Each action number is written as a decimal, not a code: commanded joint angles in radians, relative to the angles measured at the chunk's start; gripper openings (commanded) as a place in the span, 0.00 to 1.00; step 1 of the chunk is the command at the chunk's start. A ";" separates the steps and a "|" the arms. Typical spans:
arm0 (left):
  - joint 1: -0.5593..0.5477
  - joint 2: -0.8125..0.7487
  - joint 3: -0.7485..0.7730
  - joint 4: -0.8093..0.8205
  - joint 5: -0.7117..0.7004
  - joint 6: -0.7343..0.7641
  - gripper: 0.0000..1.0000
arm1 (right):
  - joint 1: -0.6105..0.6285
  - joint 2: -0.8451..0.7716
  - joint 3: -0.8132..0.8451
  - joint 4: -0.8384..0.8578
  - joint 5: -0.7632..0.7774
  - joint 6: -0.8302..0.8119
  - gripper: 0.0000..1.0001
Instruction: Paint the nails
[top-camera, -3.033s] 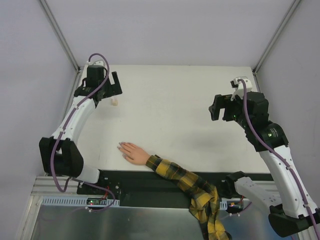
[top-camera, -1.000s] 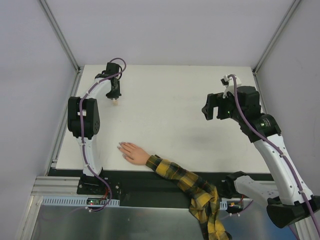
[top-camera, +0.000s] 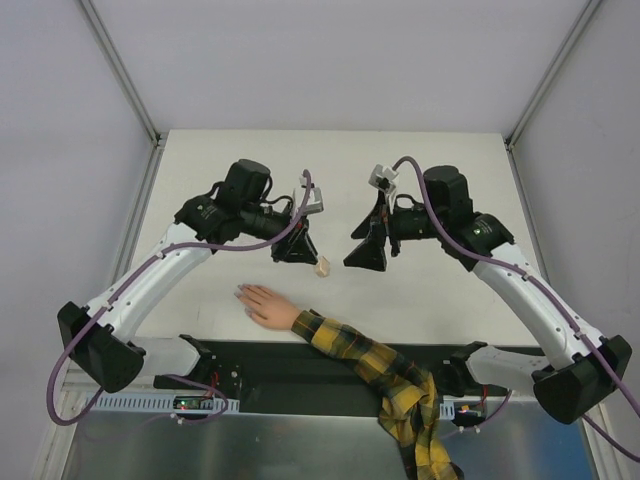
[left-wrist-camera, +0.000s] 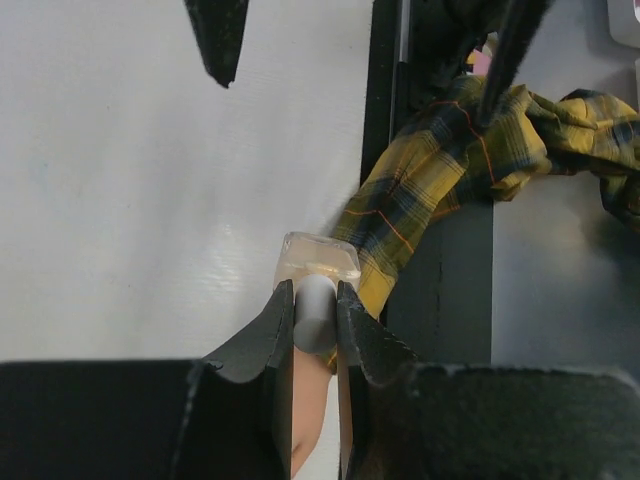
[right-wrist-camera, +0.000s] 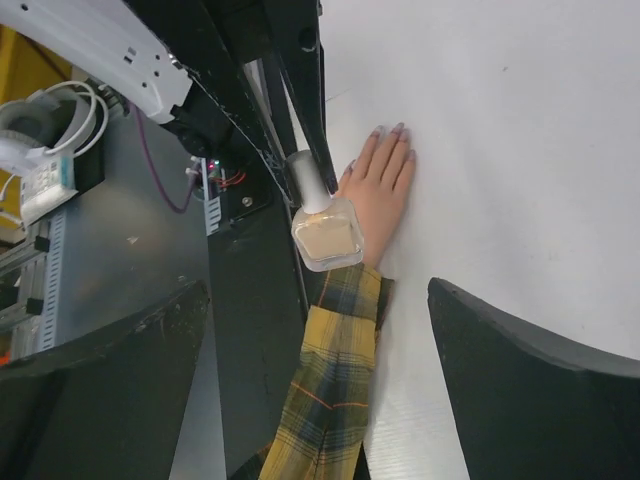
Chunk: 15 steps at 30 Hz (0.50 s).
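Note:
Next, I close my right gripper on the clear body (top-camera: 322, 267) (right-wrist-camera: 328, 237) of the nail polish bottle, because my left gripper is already holding the bottle's white cap.
A small flesh-coloured hand (top-camera: 266, 304) lies flat on the white table, ending a yellow-and-black plaid sleeve (top-camera: 372, 366). Its nails (right-wrist-camera: 386, 131) are tiny and pale at the fingertips. My left gripper (top-camera: 303, 252) is shut on the white cap (left-wrist-camera: 315, 312) of a clear nail polish bottle (left-wrist-camera: 318, 258) filled with beige polish. It holds the bottle (top-camera: 321, 266) in the air, up and to the right of the hand. Facing the bottle (right-wrist-camera: 327, 232) from the right, my right gripper (top-camera: 368, 242) stands wide open and holds nothing.
A black strip (top-camera: 300, 362) runs along the table's near edge, under the sleeve. The white table (top-camera: 430, 160) is bounded by grey walls on three sides. Loose sleeve cloth (top-camera: 425, 440) hangs over the front rail.
My left arm has carried the bottle from the table's back left to the middle, near the hand. The right arm has swung left and faces the bottle.

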 joint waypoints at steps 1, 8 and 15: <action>-0.005 -0.082 -0.034 0.069 0.147 0.163 0.00 | 0.031 0.028 -0.012 0.071 -0.169 -0.033 0.92; -0.013 -0.174 -0.056 0.109 0.204 0.268 0.00 | 0.094 0.060 -0.014 0.018 -0.256 -0.118 0.90; -0.031 -0.187 -0.015 0.111 0.306 0.270 0.00 | 0.144 0.141 0.055 -0.017 -0.308 -0.141 0.85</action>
